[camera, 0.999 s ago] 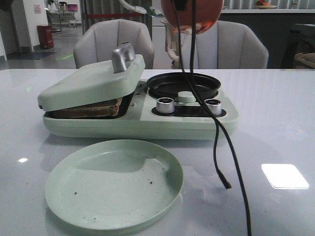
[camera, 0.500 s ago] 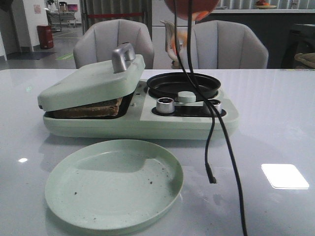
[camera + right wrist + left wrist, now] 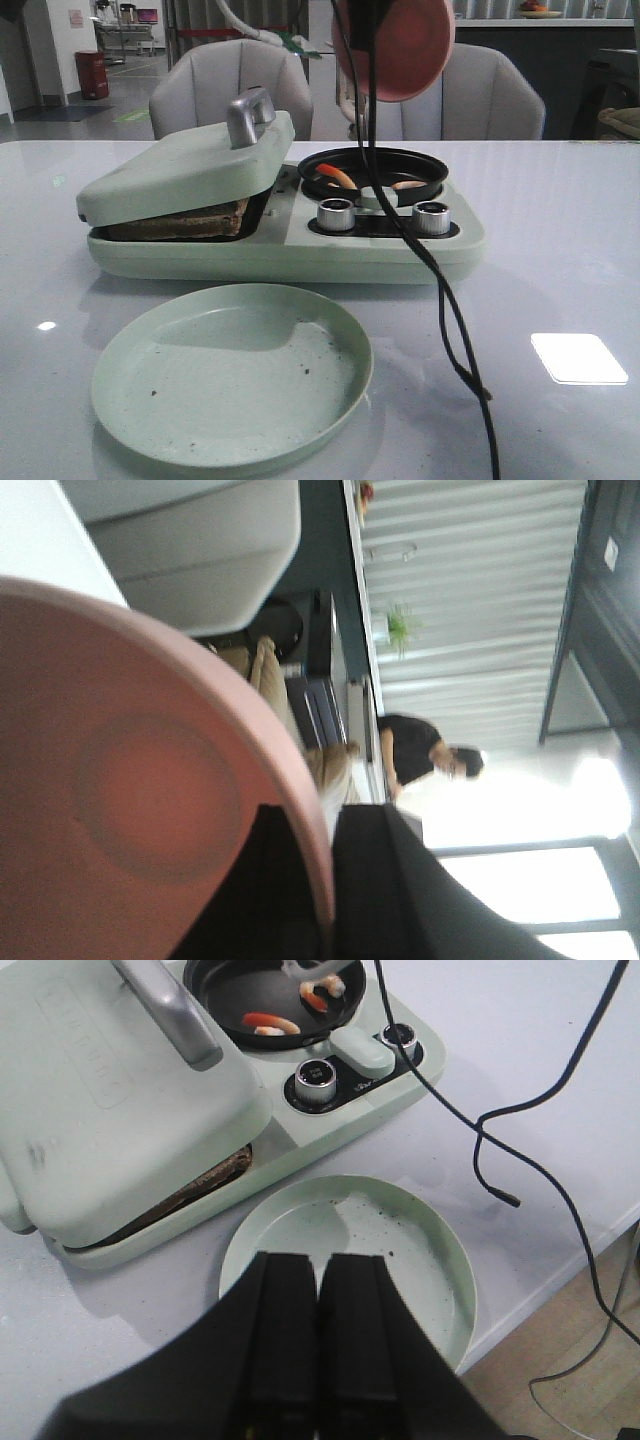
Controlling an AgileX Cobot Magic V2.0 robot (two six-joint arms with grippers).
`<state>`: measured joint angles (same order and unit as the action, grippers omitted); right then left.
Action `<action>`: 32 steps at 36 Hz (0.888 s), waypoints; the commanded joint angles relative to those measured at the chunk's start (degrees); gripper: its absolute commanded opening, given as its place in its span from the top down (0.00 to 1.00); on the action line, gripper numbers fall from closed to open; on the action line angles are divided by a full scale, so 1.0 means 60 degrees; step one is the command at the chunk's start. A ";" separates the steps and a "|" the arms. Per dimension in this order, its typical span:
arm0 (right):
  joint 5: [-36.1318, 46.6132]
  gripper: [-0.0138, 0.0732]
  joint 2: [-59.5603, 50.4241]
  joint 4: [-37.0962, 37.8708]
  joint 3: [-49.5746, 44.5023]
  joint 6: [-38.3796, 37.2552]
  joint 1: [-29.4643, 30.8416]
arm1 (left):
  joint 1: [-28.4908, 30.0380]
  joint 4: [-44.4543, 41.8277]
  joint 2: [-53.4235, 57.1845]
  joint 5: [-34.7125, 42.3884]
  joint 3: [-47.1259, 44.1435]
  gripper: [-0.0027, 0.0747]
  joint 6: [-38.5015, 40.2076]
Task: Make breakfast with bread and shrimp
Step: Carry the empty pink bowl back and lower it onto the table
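I will set the pink bowl on the table point(image 3: 624, 306) by the bright light patch with my right gripper.
Several orange-red and pale pink shrimp point(image 3: 340, 178) lie in the black round pan point(image 3: 420, 163) of the green breakfast maker; they also show in the left wrist view point(image 3: 270, 1022). The bread point(image 3: 180, 222) sits under the tilted green lid point(image 3: 190, 160), with only its brown edge showing point(image 3: 200, 1185). My right gripper point(image 3: 325, 880) is shut on the rim of the pink bowl point(image 3: 130, 800), held tipped on edge high above the pan point(image 3: 395, 45). My left gripper point(image 3: 318, 1290) is shut and empty above the near side of the green plate point(image 3: 420, 1250).
The empty green plate point(image 3: 232, 375) lies in front of the breakfast maker point(image 3: 400, 250), which has two metal knobs point(image 3: 336, 213). Black cables point(image 3: 440, 300) hang from the right arm down across the maker and the table. Grey chairs point(image 3: 230, 85) stand behind the table.
The pink bowl has tipped further and come down a little. The shrimp have dropped from it into the black pan, which was empty before. The hanging cables have swung.
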<state>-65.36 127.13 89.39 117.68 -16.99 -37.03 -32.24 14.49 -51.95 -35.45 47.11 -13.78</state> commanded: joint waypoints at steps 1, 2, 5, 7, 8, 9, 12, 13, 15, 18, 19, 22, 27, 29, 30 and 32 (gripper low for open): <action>-0.1107 0.79 -0.1130 0.0229 0.0320 -0.0110 0.0122 | -0.0083 0.0105 0.0091 0.0738 0.0270 0.84 0.0100; -0.1253 0.79 -0.1250 -0.0051 0.0320 -0.0110 0.0139 | -0.0083 0.0105 0.0091 0.0738 0.0270 0.84 0.0100; -0.1617 0.79 -0.1695 -0.1450 0.0320 -0.0110 0.0332 | -0.0083 0.0105 0.0091 0.0738 0.0270 0.84 0.0100; -0.1756 0.79 -0.2055 -0.2905 0.0320 -0.0110 0.0605 | -0.0083 0.0105 0.0091 0.0738 0.0270 0.84 0.0100; -0.1812 0.79 -0.2262 -0.3648 0.0320 -0.0098 0.0781 | -0.0083 0.0105 0.0091 0.0738 0.0270 0.84 0.0100; -0.1836 0.79 -0.2414 -0.4187 0.0300 -0.0098 0.0923 | -0.0083 0.0105 0.0091 0.0738 0.0270 0.84 0.0100; -0.1827 0.79 -0.2941 -0.5764 0.0037 0.0023 0.1459 | -0.0083 0.0105 0.0091 0.0738 0.0270 0.84 0.0100; -0.1817 0.79 -0.3208 -0.6144 -0.0148 0.0087 0.1686 | -0.0083 0.0105 0.0091 0.0738 0.0270 0.84 0.0100; -0.1769 0.79 -0.3511 -0.6856 -0.0584 0.0190 0.2021 | -0.0083 0.0105 0.0091 0.0738 0.0270 0.84 0.0100; -0.1633 0.79 -0.4077 -0.7541 -0.1408 0.0189 0.2665 | -0.0083 0.0105 0.0091 0.0738 0.0270 0.84 0.0100; -0.1557 0.79 -0.4231 -0.7719 -0.1794 0.0189 0.2817 | -0.0083 0.0105 0.0091 0.0744 0.0270 0.84 0.0100; -0.1310 0.79 -0.4757 -0.8215 -0.2828 0.0189 0.3327 | -0.0083 0.0105 0.0091 0.0744 0.0270 0.84 0.0100; -0.0546 0.79 -0.5665 -0.9593 -0.4694 0.0189 0.4270 | -0.0083 0.0105 0.0091 0.0744 0.0270 0.84 0.0100; -0.0104 0.79 -0.5965 -1.0101 -0.5274 0.0189 0.4645 | -0.0083 0.0105 0.0091 0.0744 0.0270 0.84 0.0100; 0.0090 0.79 -0.6123 -1.0430 -0.5649 0.0189 0.4804 | -0.0083 0.0105 0.0091 0.0744 0.0270 0.84 0.0100; 0.0526 0.79 -0.6330 -1.0896 -0.6188 0.0209 0.5164 | -0.0083 0.0105 0.0091 0.0744 0.0270 0.84 0.0100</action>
<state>-67.76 94.65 27.30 83.92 -16.22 -9.31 -32.24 14.49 -51.95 -35.33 47.11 -13.69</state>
